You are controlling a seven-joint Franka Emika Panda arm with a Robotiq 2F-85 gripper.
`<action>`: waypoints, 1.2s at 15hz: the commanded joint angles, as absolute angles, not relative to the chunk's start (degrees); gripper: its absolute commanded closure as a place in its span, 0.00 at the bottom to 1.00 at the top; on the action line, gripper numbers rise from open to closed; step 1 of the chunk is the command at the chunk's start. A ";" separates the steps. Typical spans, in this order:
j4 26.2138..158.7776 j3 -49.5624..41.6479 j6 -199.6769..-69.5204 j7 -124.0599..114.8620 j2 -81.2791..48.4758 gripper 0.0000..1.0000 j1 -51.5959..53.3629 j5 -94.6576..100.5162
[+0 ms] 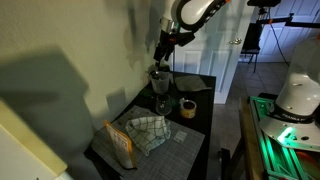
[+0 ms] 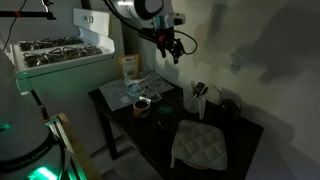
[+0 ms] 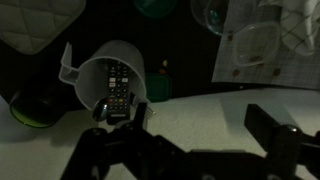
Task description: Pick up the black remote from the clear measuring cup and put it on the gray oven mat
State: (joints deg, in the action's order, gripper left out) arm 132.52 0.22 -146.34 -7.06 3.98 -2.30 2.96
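Note:
The robot's gripper needs to next move to the black remote's top end [image 1: 157,67] [image 3: 118,112] above the clear measuring cup's rim and close there.
The clear measuring cup [image 3: 100,72] stands on the black table, with the black remote [image 3: 117,82] upright inside it. In both exterior views the cup [image 1: 158,79] [image 2: 198,102] sits below my gripper [image 1: 163,47] [image 2: 173,46], which hangs well above it. In the wrist view my gripper [image 3: 200,125] is open and empty, its fingers to the right of the cup. The gray oven mat [image 2: 200,146] [image 3: 38,25] lies flat beside the cup and also shows in an exterior view [image 1: 194,85].
A clear glass [image 1: 161,103] and an opened can [image 1: 187,108] stand near the cup. A white cloth [image 1: 148,132] with dark checks lies on a gridded gray square [image 3: 262,52]. A stove [image 2: 55,52] stands beside the table, with a wall behind it.

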 commanded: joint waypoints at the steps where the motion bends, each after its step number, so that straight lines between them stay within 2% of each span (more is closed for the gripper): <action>1: 132.46 -2.71 -155.10 -9.00 -1.90 0.00 -5.02 9.06; 8: 129.44 -9.44 -159.93 -9.96 -14.00 0.00 -5.07 15.62; 14: 129.15 -9.09 -158.75 -7.26 -13.64 0.00 -4.98 12.69; 18: 126.95 -7.84 -165.32 -5.15 -17.71 0.00 -6.63 7.33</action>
